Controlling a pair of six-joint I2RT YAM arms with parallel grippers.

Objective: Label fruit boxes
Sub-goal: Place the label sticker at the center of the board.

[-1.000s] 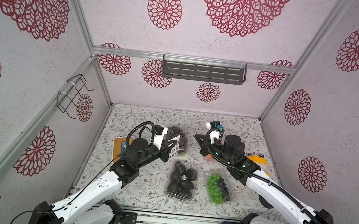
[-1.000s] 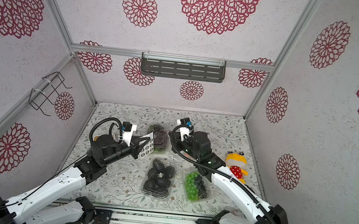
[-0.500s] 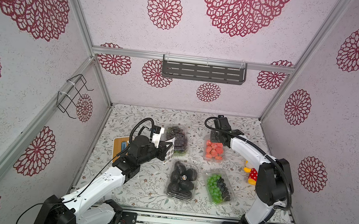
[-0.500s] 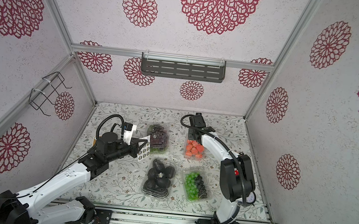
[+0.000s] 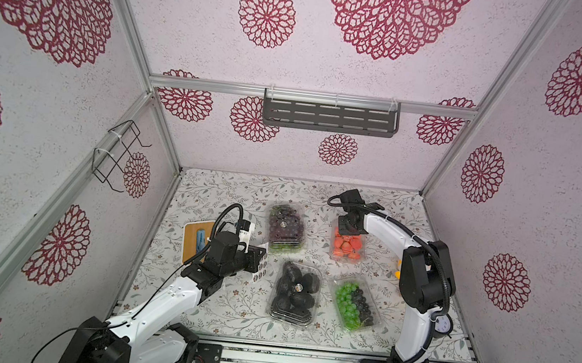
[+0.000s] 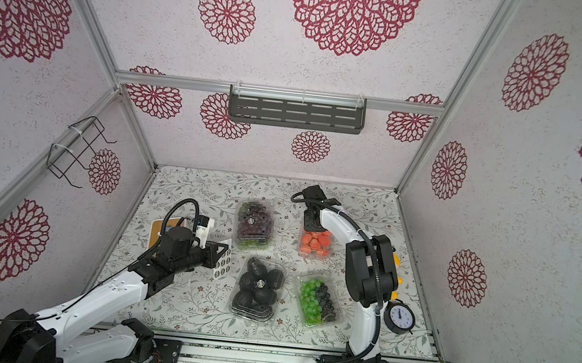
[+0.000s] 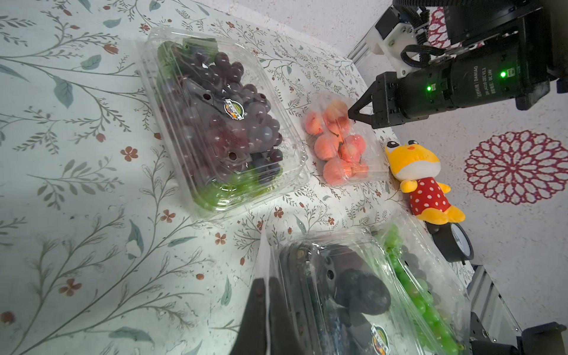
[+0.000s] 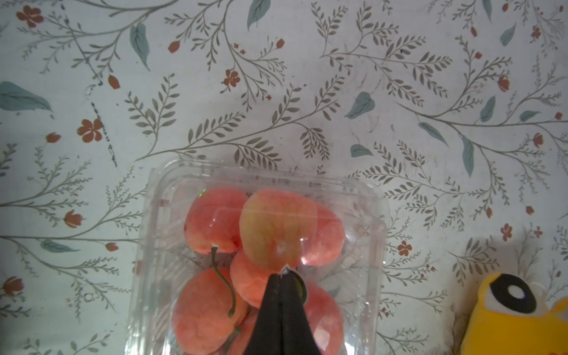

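Next, my right gripper lets go of the small sticker on the orange-red box's lid (image 5: 347, 235) (image 8: 245, 291), just behind its middle.
Four clear fruit boxes lie on the floral table: dark purple grapes (image 5: 285, 226) (image 7: 221, 116), orange-red fruit (image 5: 346, 245) (image 8: 267, 230), black round fruit (image 5: 296, 293) (image 7: 353, 292), green-and-black grapes (image 5: 355, 305) (image 7: 424, 295). My left gripper (image 5: 259, 260) (image 7: 266, 282) is shut on a white sheet of round stickers (image 6: 223, 261), held upright beside the black-fruit box. My right gripper (image 6: 312, 229) (image 8: 281, 276) points down onto the orange-red box's lid, shut on a small sticker (image 8: 287, 270) that peeks from its tips. The purple-grape and black-fruit lids each carry a round sticker.
A flat wooden board with a small blue item on it sits behind my left arm. A yellow plush toy (image 7: 421, 181) and a black alarm clock (image 6: 399, 317) stand along the right side. A grey shelf (image 5: 329, 118) hangs on the back wall, a wire basket (image 5: 119, 157) on the left wall.
My right arm swung away from the sticker sheet to the back right and came down over the orange-red box. My left arm drew back a little with the sheet.
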